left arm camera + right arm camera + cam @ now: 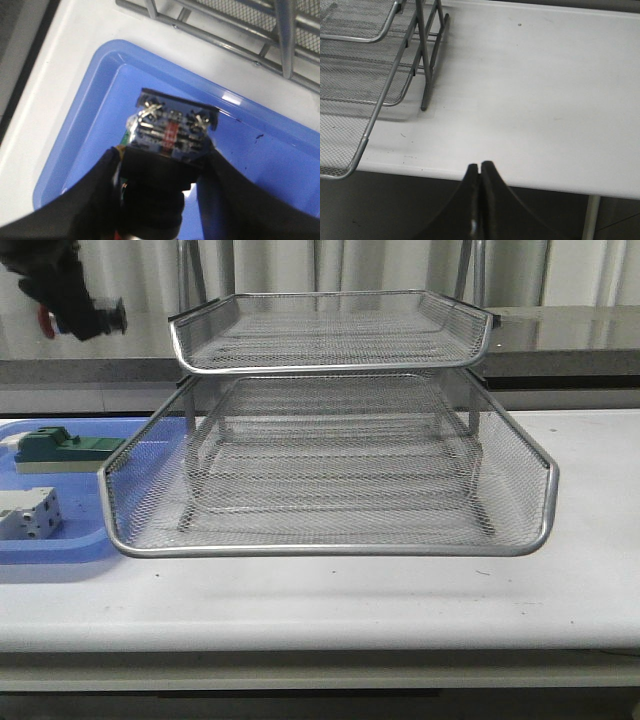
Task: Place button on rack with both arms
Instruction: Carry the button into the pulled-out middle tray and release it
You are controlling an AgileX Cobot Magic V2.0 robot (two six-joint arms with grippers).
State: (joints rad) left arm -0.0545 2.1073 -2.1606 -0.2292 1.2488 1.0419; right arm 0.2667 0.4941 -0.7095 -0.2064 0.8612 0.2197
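Observation:
The button, now raised above the blue tray, will be let go by my left gripper on the middle of the pulled-out middle tray's mesh bottom [307,471] in the silver rack.
My left gripper [72,302] is raised at the far upper left, above the blue tray, and is shut on the button [98,316]; a bit of red cap shows at its left end. In the left wrist view the button's [171,129] black and blue body with silver screw terminals sticks out between the dark fingers of the left gripper [161,167]. The silver wire-mesh rack [330,440] fills the table's middle, with its middle tray pulled forward. Empty, my right gripper [480,167] is shut over the table's near edge, to the right of the rack [370,65]. It is out of the front view.
A flat blue tray [45,552] lies left of the rack, holding a green block [60,447] and a white terminal block [28,512]. The tray floor [280,165] lies below the held button, the rack's legs [225,30] beyond it. White tabletop [545,90] extends right of the rack.

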